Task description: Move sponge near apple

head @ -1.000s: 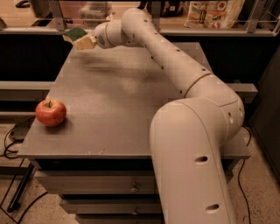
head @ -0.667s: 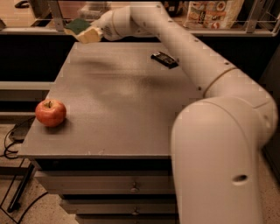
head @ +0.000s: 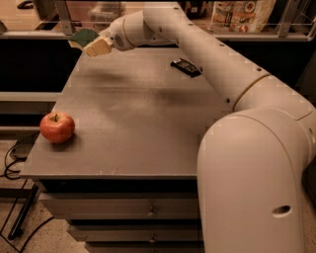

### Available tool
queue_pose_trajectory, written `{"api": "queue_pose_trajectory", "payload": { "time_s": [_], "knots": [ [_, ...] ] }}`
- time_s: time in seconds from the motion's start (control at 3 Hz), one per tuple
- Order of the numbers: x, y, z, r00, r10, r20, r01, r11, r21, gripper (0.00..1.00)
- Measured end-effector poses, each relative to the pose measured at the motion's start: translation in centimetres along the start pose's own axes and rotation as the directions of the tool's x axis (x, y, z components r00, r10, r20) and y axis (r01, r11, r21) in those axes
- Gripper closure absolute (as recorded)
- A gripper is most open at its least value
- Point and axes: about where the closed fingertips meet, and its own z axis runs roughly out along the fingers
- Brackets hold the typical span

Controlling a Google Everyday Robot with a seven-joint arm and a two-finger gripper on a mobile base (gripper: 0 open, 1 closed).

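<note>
Next, I release the sponge on the grey table point(head: 93, 111) close behind the red apple, toward the table's middle.
The red apple point(head: 57, 127) sits on the grey table point(head: 133, 123) near its front left edge. The sponge point(head: 82, 36), dark green on top with pale foam beneath, is held in the air above the table's far left corner. My gripper point(head: 91, 43) is shut on the sponge, and one pale yellow finger point(head: 99, 47) shows beside it. The arm reaches from the lower right across the table to that corner. The sponge is far from the apple, about a table's depth behind it.
A flat black packet point(head: 185, 66) lies on the table at the far right of centre. Shelves with packaged goods point(head: 237, 15) stand behind the table. Drawers point(head: 118, 207) are under the tabletop. Cables point(head: 15, 158) hang at the left of the table.
The arm's upper links have swung right and nearer to the camera, uncovering the black packet. The sponge stays in the gripper above the far left corner, shifted slightly. The apple has not moved.
</note>
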Motion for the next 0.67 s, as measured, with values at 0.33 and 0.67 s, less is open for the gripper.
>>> {"api": "queue_pose_trajectory", "payload": {
  "time_s": [0.33,0.67],
  "knots": [
    [0.2,0.7,0.3,0.999,-0.023,-0.042,0.022,0.9989,-0.042,1.0],
    [0.3,2.6,-1.4,0.996,-0.044,-0.078,0.037,0.9958,-0.083,1.0]
  ]
}}
